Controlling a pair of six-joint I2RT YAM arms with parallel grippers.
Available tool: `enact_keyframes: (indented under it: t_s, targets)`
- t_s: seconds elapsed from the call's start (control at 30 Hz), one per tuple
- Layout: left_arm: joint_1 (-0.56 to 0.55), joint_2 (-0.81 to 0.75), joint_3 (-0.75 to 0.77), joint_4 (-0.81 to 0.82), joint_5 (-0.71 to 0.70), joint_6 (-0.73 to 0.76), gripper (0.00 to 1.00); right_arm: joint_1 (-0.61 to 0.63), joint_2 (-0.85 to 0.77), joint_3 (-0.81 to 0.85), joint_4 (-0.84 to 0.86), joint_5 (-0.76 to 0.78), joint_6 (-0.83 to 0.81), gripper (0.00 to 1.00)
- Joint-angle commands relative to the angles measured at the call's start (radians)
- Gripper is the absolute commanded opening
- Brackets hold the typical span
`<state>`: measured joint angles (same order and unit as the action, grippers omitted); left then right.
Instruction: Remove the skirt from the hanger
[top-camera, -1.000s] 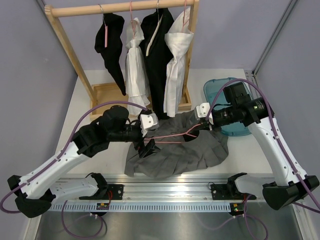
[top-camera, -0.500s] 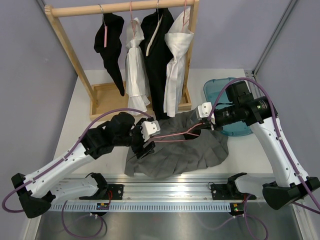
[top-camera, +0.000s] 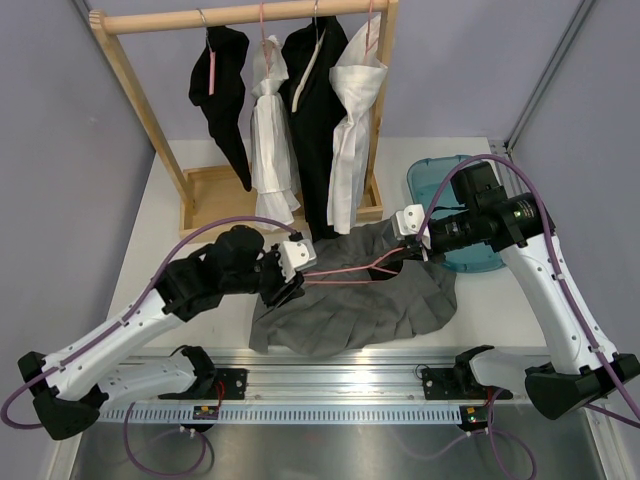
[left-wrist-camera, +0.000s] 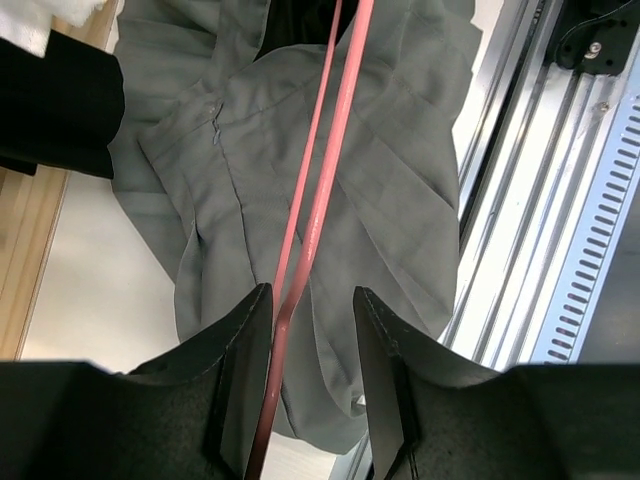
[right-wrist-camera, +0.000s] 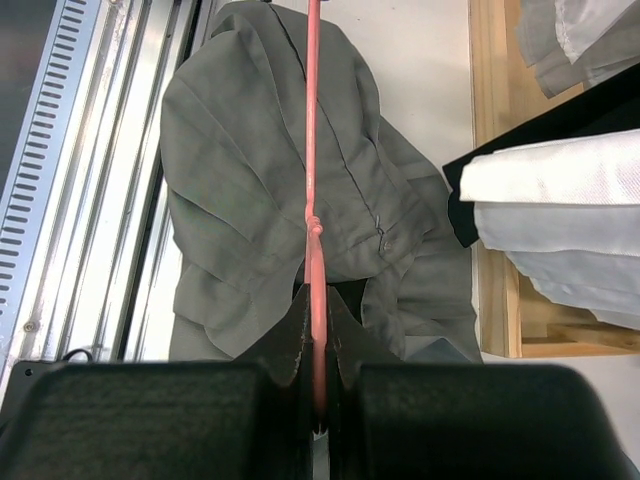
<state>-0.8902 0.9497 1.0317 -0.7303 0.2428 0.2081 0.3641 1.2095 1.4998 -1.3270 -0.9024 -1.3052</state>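
Note:
I can see the pink hanger's hook inside my right gripper, so I need to pinch the hanger's opposite end (left-wrist-camera: 282, 322) with my left gripper and carry the hook free to the rack.
A grey skirt (top-camera: 350, 312) lies crumpled on the table between the arms, seen too in the left wrist view (left-wrist-camera: 400, 200) and the right wrist view (right-wrist-camera: 230, 160). A thin pink hanger (top-camera: 345, 270) spans above it. My right gripper (top-camera: 408, 252) is shut on the hanger's right part (right-wrist-camera: 312, 150), its jaws (right-wrist-camera: 318, 295) pinching the rod. My left gripper (top-camera: 290, 280) straddles the hanger's left end. Its jaws (left-wrist-camera: 311, 295) stand apart, and the pink rod (left-wrist-camera: 320, 200) rests against the left finger with a gap to the right one.
A wooden rack (top-camera: 250, 15) at the back holds black and white garments (top-camera: 300, 110) on hangers; its base (top-camera: 215, 185) sits on the table. A blue tray (top-camera: 440, 180) lies behind the right arm. A metal rail (top-camera: 330, 385) runs along the near edge.
My left gripper has shifted onto the hanger's left end and its jaws have narrowed around the rod. The right gripper and the skirt have stayed put.

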Motion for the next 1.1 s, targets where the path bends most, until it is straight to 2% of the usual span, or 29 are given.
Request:
enact_keyframes:
  t_s: [0.0, 0.1, 0.2, 0.33, 0.53, 0.67, 0.7, 0.73, 0.87, 1.07]
  targets:
    - [-0.001, -0.035, 0.007, 0.023, 0.032, -0.009, 0.12, 0.009, 0.001, 0.013, 0.014, -0.036, -0.005, 0.00]
    - [-0.001, -0.026, 0.028, 0.008, 0.053, -0.010, 0.49, 0.009, 0.007, 0.013, 0.008, -0.043, -0.009, 0.00]
    - [-0.003, -0.023, 0.042, -0.011, 0.061, 0.016, 0.64, 0.009, 0.012, 0.014, 0.003, -0.040, -0.016, 0.00]
    - [-0.003, -0.019, 0.062, -0.029, 0.052, 0.050, 0.67, 0.010, 0.016, 0.014, -0.009, -0.030, -0.028, 0.00]
    - [-0.003, 0.033, 0.102, -0.110, 0.043, 0.117, 0.55, 0.012, 0.019, 0.013, -0.020, -0.026, -0.040, 0.00]
    - [-0.003, 0.058, 0.122, -0.119, 0.055, 0.152, 0.28, 0.018, 0.019, 0.007, -0.024, -0.020, -0.048, 0.00]
    - [-0.003, 0.066, 0.125, -0.124, 0.058, 0.158, 0.16, 0.019, 0.019, 0.007, -0.023, -0.018, -0.048, 0.00]
    - [-0.004, 0.081, 0.125, -0.135, 0.065, 0.166, 0.13, 0.019, 0.018, 0.008, -0.023, -0.018, -0.048, 0.00]
    - [-0.003, 0.104, 0.123, -0.152, 0.081, 0.166, 0.01, 0.019, 0.018, 0.011, -0.021, -0.016, -0.045, 0.00]
    - [-0.003, 0.084, 0.114, -0.161, 0.087, 0.126, 0.00, 0.019, 0.013, -0.013, 0.017, -0.015, -0.005, 0.02]
